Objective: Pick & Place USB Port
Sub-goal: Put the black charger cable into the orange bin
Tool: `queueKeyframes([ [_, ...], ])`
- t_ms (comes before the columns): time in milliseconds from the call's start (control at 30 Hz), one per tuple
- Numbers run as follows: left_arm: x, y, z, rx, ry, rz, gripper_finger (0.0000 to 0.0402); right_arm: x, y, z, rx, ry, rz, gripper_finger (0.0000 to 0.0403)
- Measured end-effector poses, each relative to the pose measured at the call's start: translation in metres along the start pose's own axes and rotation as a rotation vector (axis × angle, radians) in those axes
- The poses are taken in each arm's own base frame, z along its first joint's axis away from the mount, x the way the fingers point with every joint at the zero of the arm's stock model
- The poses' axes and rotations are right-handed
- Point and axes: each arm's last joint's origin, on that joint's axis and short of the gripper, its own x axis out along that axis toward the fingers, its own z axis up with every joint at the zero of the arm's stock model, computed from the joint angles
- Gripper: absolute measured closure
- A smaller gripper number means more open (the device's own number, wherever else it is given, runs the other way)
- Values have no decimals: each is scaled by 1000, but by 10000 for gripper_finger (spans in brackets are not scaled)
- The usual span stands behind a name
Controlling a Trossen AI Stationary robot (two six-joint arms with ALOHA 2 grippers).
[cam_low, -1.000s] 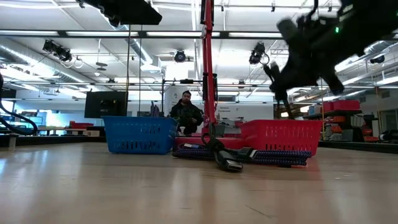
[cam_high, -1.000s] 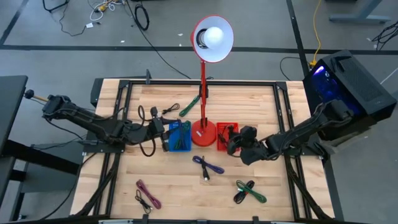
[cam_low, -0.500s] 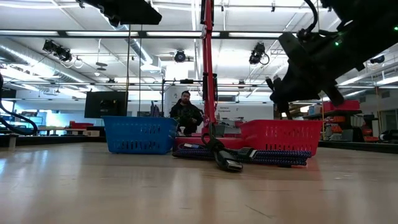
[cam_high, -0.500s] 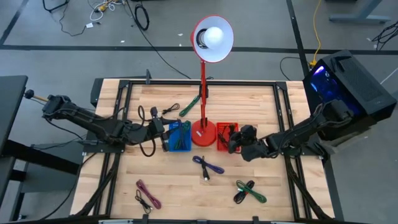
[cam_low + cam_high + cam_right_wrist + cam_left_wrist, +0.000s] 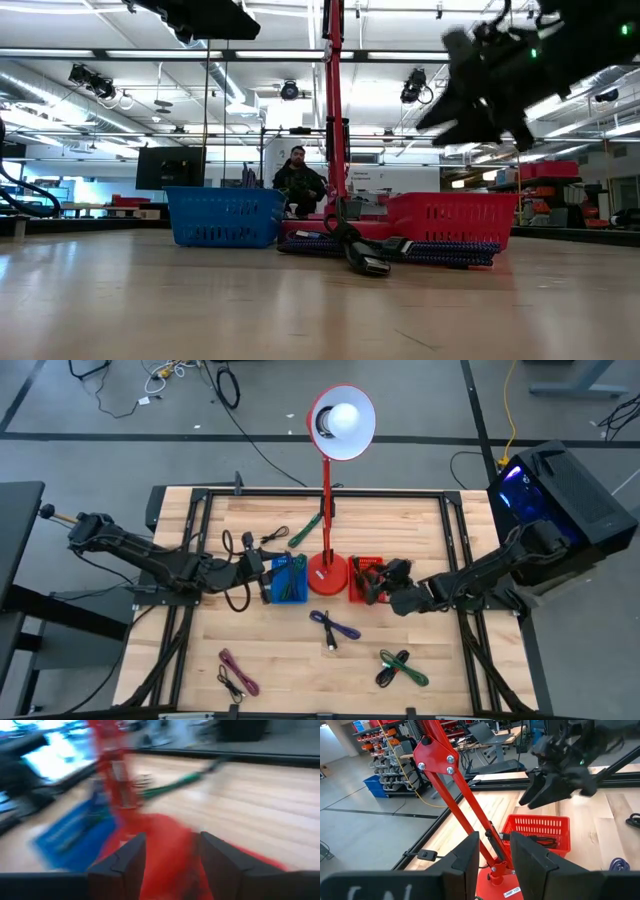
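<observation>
Next, my right gripper goes to the black cable (image 5: 327, 622) near the table's middle and closes where it crosses the purple cable.
A red basket (image 5: 362, 565) stands right of the red lamp's base (image 5: 327, 574), and a blue basket (image 5: 291, 581) stands left of it. A black USB cable (image 5: 540, 840) lies in the red basket. My right gripper (image 5: 372, 586) hangs above the red basket, open, with nothing between its fingers (image 5: 172, 865). In the left wrist view it shows tipped above the basket (image 5: 540, 795). My left gripper (image 5: 268, 573) waits at the blue basket's left side, open (image 5: 495, 865), looking past the lamp's arm.
Loose cables lie on the wood: a purple one (image 5: 335, 627) near the middle, a green and black one (image 5: 400, 667) near right, a pink and black one (image 5: 237, 673) near left, and a green one (image 5: 305, 530) at the far side. A person (image 5: 300, 180) sits beyond the table.
My right gripper has stayed over the red basket. It has risen, tipped and opened. The thin dark thing that hung below its fingers a second ago no longer shows there.
</observation>
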Motion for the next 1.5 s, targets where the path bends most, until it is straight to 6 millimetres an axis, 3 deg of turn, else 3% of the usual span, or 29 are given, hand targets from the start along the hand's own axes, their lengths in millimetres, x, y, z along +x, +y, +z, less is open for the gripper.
queueKeyframes([
  [167,0,0,-1,4,4,0,285,-7,27,17,8,50,402,219],
  [233,0,0,-1,4,4,0,285,-11,34,19,6,65,484,227],
  [433,0,0,-1,5,5,0,285,-16,61,9,-70,167,516,261],
  [633,0,0,-1,2,7,0,285,-3,87,-13,-130,263,537,280],
  [933,0,-2,-1,-27,10,-57,285,25,78,-57,-148,386,402,269],
  [1500,0,-2,-2,-24,13,-57,285,45,71,-53,-121,404,387,229],
])
